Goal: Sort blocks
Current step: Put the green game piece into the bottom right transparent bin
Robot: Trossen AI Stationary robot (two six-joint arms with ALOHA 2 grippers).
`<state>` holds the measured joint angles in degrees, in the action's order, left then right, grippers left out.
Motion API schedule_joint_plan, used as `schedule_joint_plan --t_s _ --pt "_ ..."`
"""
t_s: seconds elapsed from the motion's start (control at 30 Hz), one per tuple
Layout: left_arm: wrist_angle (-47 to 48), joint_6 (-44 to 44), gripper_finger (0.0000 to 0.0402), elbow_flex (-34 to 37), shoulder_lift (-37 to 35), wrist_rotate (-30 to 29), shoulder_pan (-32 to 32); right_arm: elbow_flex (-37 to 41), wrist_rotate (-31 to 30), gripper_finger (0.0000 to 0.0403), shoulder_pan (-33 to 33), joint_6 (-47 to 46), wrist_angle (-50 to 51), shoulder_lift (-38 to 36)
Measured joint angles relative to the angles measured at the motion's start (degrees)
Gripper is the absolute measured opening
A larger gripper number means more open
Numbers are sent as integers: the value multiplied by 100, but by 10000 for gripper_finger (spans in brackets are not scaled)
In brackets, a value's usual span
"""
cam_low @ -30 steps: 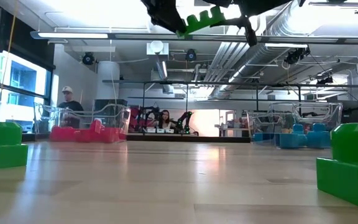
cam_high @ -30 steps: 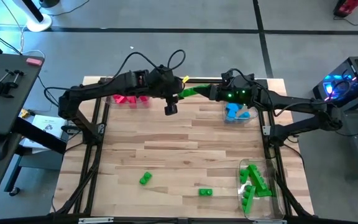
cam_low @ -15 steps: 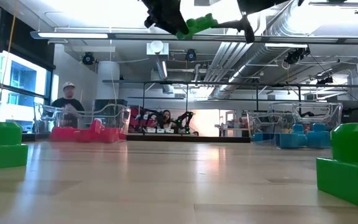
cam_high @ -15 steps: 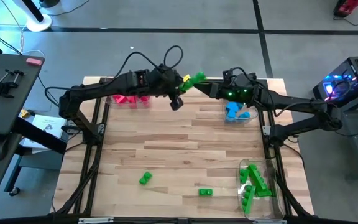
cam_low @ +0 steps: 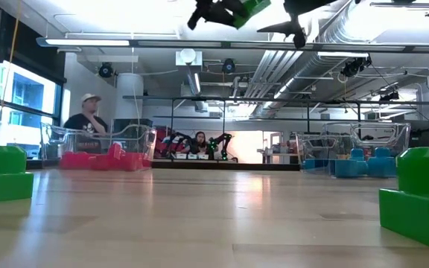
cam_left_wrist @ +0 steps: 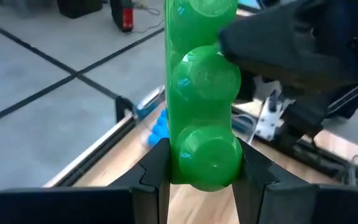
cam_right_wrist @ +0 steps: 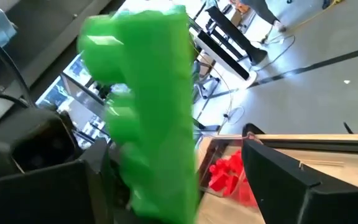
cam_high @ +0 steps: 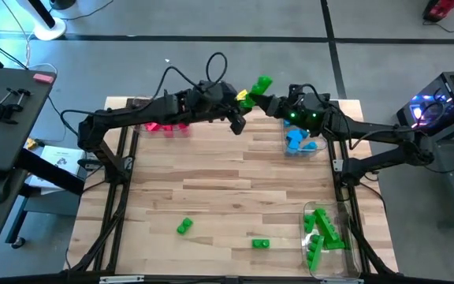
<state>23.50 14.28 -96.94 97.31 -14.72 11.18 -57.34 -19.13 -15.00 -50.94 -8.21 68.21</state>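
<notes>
The green bar is in my left gripper, far from the tray of green blocks, so my right gripper should grab the bar's loose end point(cam_high: 263, 81) and carry it to that tray.
A green bar of joined blocks point(cam_high: 262, 82) hangs high over the table's far edge, with my left gripper point(cam_high: 247, 98) shut on it. My right gripper point(cam_high: 277, 106) stands open right beside it. In the right wrist view its fingers point(cam_right_wrist: 277, 177) stand on either side of the bar point(cam_right_wrist: 151, 106); whether one touches it, I cannot tell. Two loose green blocks point(cam_high: 184, 227) point(cam_high: 260, 244) lie flat on the table near its front edge. The low view shows the bar point(cam_low: 248, 7) at its top edge. My left gripper pinches the bar's near end point(cam_left_wrist: 207, 158) between its two fingers, one on each long side. The bar sticks straight out ahead of the fingers, studs toward the wrist camera. It is lifted clear, high above the table.
Clear trays stand on the table: red blocks point(cam_high: 164, 125) at the far left, blue blocks point(cam_high: 300, 143) at the far right, green blocks point(cam_high: 321, 231) at the near right. Bare wood lies in the middle. People show in the room behind the table point(cam_low: 88, 119).
My left gripper has swung toward the table's right and far edges and risen, carrying the green bar. The bar lay level between both grippers a second ago; it now stands higher and past the far edge, still between the two grippers.
</notes>
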Motion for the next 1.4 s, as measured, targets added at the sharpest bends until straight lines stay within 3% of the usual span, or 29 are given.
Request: schedule_joint_plan --t_s 0.37,0.5,0.57,0.73,0.83,1.17,1.3,1.4 --pt "-411 308 95 6 372 251 -78 2 19 230 -7 37 -6 -10" --pt "-454 181 95 3 362 300 -79 2 17 199 -7 -48 -19 -12" --pt "-452 170 117 3 364 520 -77 2 15 167 -7 -46 -13 -12" --pt "-419 155 224 -3 332 1089 -79 2 15 79 -7 -5 -16 -12" --pt "-330 -17 261 -1 258 1195 -43 2 21 45 -7 -2 -36 -38" --pt "693 -733 278 -1 -610 1122 598 4 18 32 -241 457 -96 -628" --pt "1216 -1015 279 81 -1024 811 970 4 473 27 -238 944 89 -1064" --pt "1229 -994 279 483 -1271 839 1225 4 1419 27 -188 1245 481 -1346"
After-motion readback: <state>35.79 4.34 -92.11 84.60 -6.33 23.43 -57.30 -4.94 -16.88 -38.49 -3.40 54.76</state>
